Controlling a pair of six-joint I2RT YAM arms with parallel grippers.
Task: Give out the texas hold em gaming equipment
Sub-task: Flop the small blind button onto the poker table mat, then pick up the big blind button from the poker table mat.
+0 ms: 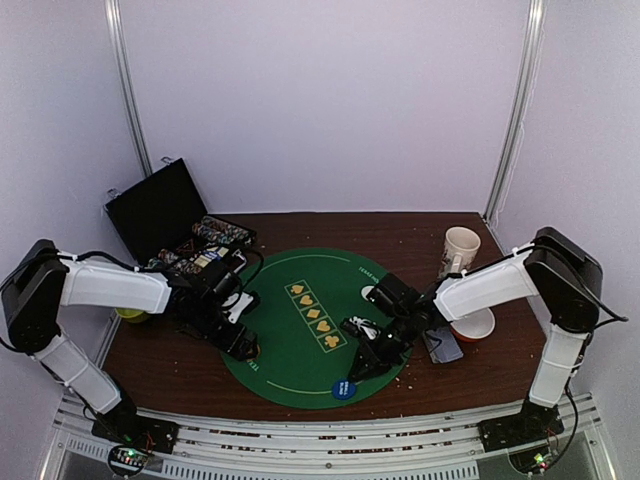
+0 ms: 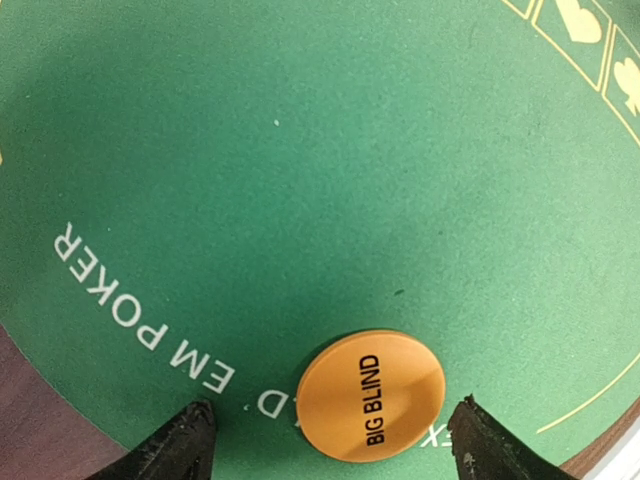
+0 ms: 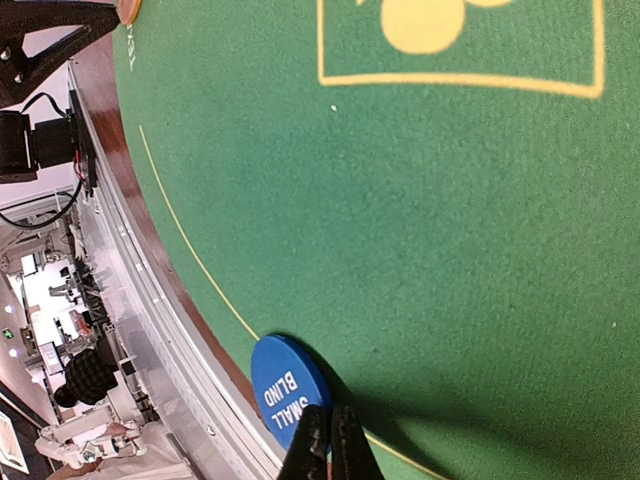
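Note:
The orange disc sits too far along the mat's lettering toward TEXAS. Next, my left gripper grips the disc and slides it toward POKER (image 2: 110, 287).
An orange disc (image 2: 372, 394) marked BIG BLIND lies flat on the green poker mat (image 1: 290, 345) near its left edge. My left gripper (image 2: 335, 445) is open, with a fingertip on either side of the disc and touching neither edge. It also shows in the top view (image 1: 242, 347). My right gripper (image 3: 330, 450) is shut on the edge of a blue disc (image 3: 283, 383) marked SMALL BLIND and holds it tilted at the mat's near edge (image 1: 343, 389). A white disc (image 1: 368, 293) lies on the mat's right side.
An open black case (image 1: 155, 210) with poker chip stacks (image 1: 222, 234) stands at the back left. A beige mug (image 1: 460, 250) and a red-and-white bowl (image 1: 472, 327) stand at the right, with a grey card stack (image 1: 443, 346) beside the bowl. The table's near edge and metal rails lie close in front of the blue disc.

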